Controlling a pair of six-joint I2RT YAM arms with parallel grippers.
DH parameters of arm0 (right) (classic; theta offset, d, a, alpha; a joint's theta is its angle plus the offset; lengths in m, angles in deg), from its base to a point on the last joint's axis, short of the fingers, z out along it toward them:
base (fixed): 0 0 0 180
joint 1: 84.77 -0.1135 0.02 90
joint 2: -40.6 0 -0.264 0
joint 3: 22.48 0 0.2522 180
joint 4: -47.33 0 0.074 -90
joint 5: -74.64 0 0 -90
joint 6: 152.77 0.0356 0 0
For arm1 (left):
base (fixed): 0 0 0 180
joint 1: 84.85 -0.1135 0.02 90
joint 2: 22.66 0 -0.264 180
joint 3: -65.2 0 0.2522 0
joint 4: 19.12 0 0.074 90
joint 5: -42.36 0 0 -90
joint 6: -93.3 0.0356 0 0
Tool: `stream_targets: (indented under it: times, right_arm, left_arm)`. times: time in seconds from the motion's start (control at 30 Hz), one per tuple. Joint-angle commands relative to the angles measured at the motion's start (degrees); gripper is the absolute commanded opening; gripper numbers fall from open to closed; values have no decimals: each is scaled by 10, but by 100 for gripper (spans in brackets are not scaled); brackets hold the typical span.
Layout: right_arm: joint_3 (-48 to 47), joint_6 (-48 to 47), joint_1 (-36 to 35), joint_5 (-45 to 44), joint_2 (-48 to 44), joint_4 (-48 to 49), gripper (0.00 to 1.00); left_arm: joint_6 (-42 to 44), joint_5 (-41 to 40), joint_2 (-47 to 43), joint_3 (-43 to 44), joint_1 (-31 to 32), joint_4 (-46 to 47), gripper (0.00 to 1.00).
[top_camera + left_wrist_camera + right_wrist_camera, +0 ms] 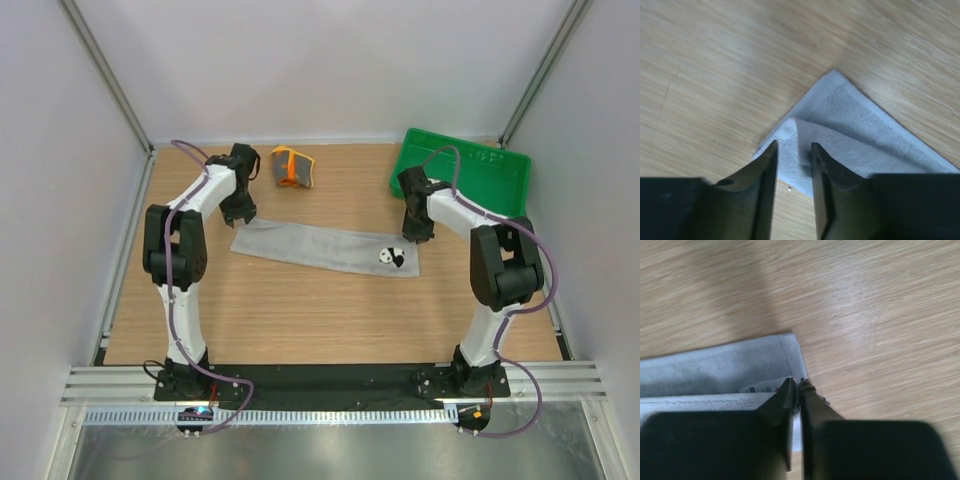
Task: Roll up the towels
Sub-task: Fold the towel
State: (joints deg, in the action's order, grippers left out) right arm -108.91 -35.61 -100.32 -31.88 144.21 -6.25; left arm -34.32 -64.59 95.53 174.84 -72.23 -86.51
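Observation:
The top layer of the light grey towel bunches up short of its far corner, so next I take the towel's near corner (759, 153) with my left gripper and straighten that end of the towel.
The light grey towel (320, 248) lies flat as a long strip across the middle of the table, with a panda patch (392, 256) near its right end. My left gripper (240, 213) is at its left end. In the left wrist view the gripper (792, 147) is open, its jaws astride a turned-up fold of the towel (865, 135). My right gripper (413, 235) is at the towel's right end. In the right wrist view the gripper (796, 382) is shut on the towel's edge (715, 365). The grey and orange towel (292, 167) sits bundled at the back.
A green plastic tray (462, 170) stands at the back right, just behind my right arm. The wooden table (300, 320) is walled by white panels on three sides. A small label (757, 389) shows on the grey towel by my right fingers.

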Motion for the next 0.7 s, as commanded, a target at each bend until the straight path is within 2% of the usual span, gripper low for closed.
stream_targets:
  times: [0.0, 0.07, 0.1, 0.13, 0.2, 0.33, 0.47, 0.53, 0.57, 0.67]
  right_arm:
    - [-34, -9, 12, 10, 31, 18, 31]
    - [-41, -10, 13, 5, 34, 17, 46]
    - [-44, -8, 13, 0, 33, 13, 69]
    - [-50, -9, 14, -4, 29, 11, 76]
    - [-60, -11, 15, -16, 16, 3, 84]
    - [-74, -15, 15, -24, -21, -11, 89]
    - [-34, -11, 15, -13, -78, -13, 89]
    - [16, -9, 14, 29, -119, 10, 86]
    - [33, -8, 15, 52, -133, 26, 84]
    - [98, 1, 15, 131, -169, 64, 82]
  left_arm:
    - [10, -11, 12, 54, -2, -15, 45]
    - [11, -12, 7, 57, -2, -12, 63]
    - [11, -14, -8, 56, -3, -9, 71]
    - [12, -16, -17, 47, -2, -3, 76]
    - [10, -26, -50, 38, -3, -3, 79]
    - [-3, -60, -115, -18, -3, 3, 80]
    - [-20, -90, -187, -138, -3, 32, 82]
    - [-30, -100, -222, -172, -3, 48, 83]
    - [-30, -92, -233, -210, -3, 60, 83]
    - [-25, -62, -249, -253, -3, 113, 82]
